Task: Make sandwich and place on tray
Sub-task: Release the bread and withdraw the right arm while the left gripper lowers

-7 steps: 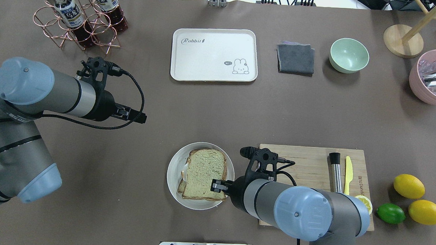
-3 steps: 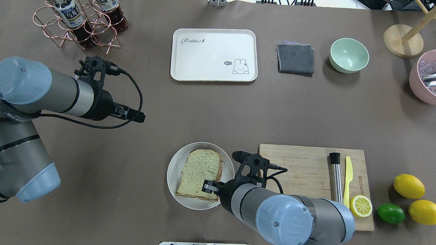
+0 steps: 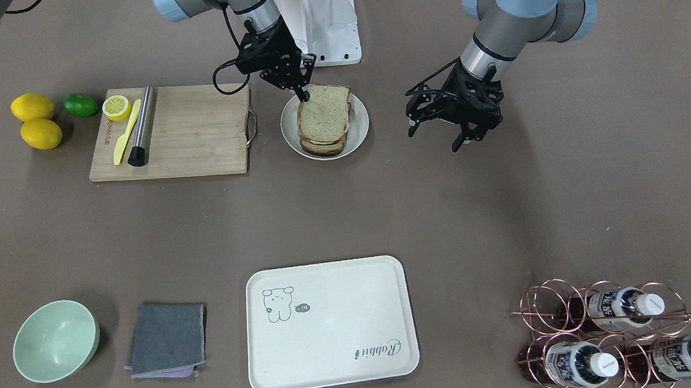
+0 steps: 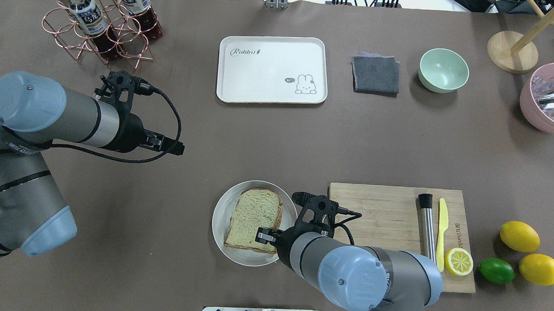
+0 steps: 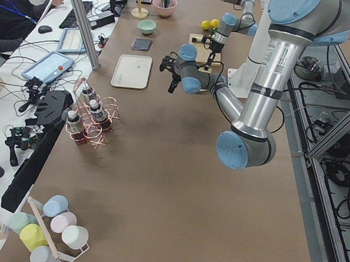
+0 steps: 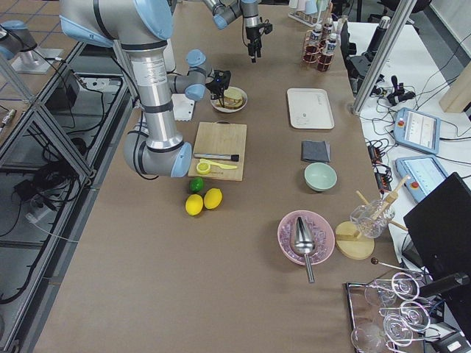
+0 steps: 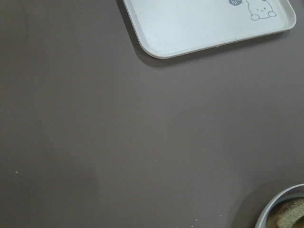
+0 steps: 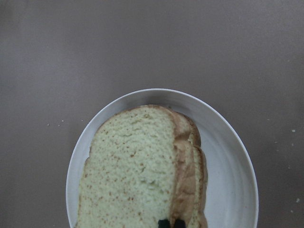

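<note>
The robot's left gripper will next move to the white plate's rim (image 3: 368, 125), on the side away from the cutting board, and close there.
The sandwich (image 4: 254, 220) lies on a small round white plate (image 4: 218, 218), with the top slice squared over the lower one and the egg hidden. It also shows in the front view (image 3: 323, 115) and the right wrist view (image 8: 133, 166). My right gripper (image 4: 260, 236) is shut, with its tips resting on the top slice's near right crust edge (image 3: 303, 95). My left gripper (image 3: 434, 139) is open and empty, hovering over bare table left of the plate. The cream tray (image 4: 271, 69) lies empty at the far middle of the table and shows in the left wrist view (image 7: 204, 23).
A wooden cutting board (image 4: 386, 211) right of the plate carries a steel muddler (image 4: 427, 223), a yellow knife (image 4: 442, 223) and a lemon half (image 4: 458, 261). Lemons and a lime lie further right. A grey cloth (image 4: 375, 74), green bowl (image 4: 443, 70) and bottle rack (image 4: 98, 21) stand at the back.
My right gripper moved left and slid the top slice with it, so that it now covers the lower slice and the egg. My left arm barely moved.
</note>
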You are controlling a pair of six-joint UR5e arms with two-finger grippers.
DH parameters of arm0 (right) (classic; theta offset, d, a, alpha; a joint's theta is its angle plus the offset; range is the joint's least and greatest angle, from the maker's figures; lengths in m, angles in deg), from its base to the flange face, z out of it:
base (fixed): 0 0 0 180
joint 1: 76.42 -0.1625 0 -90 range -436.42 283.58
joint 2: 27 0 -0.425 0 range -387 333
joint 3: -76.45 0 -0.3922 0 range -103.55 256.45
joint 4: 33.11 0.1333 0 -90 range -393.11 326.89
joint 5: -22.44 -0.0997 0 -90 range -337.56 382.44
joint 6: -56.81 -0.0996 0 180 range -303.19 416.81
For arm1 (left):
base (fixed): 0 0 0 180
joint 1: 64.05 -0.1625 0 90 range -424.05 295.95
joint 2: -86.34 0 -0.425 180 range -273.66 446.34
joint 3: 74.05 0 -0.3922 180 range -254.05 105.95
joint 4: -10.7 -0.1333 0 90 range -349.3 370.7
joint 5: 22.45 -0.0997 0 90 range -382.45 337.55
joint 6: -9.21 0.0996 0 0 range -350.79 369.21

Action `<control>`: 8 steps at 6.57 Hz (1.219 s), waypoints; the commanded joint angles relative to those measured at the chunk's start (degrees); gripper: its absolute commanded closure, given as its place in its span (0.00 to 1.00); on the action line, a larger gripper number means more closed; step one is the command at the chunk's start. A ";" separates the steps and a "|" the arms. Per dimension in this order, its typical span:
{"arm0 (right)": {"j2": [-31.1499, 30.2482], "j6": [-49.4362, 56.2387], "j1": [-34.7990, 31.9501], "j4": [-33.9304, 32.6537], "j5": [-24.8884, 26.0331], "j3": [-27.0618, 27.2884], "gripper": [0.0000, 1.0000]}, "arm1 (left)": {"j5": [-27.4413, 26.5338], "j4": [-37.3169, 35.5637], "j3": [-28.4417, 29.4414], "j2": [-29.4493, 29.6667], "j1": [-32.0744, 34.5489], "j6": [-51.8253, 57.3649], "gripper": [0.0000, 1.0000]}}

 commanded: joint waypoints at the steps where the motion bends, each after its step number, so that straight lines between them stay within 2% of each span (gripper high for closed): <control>1: 0.14 0.44 0.15 -0.01 0.86 -0.59 0.34 | -0.07 0.00 0.07 -0.06 0.01 0.00 0.01; 2: 0.14 3.49 0.15 -0.27 1.56 -1.02 0.00 | 0.02 0.00 0.16 -0.06 0.01 0.00 0.01; 3: 0.14 3.78 -0.72 -0.62 1.13 -0.33 0.00 | 0.02 0.00 0.16 0.03 0.01 0.00 0.01; 4: -0.64 4.13 -3.51 -3.41 -1.57 2.46 0.00 | 0.02 0.00 0.24 0.03 0.01 0.00 0.01; 5: -0.83 4.23 -8.50 -11.44 -7.08 6.66 0.00 | -0.06 0.00 0.77 0.03 -0.25 0.00 0.01; 6: -1.52 7.88 -14.55 -17.70 -12.79 8.62 0.00 | -0.07 -0.09 1.21 0.29 -0.77 -0.35 0.01; 8: -3.80 26.27 -33.07 -23.18 -29.46 9.17 0.00 | -0.07 -0.26 2.09 1.78 -3.40 -9.73 0.02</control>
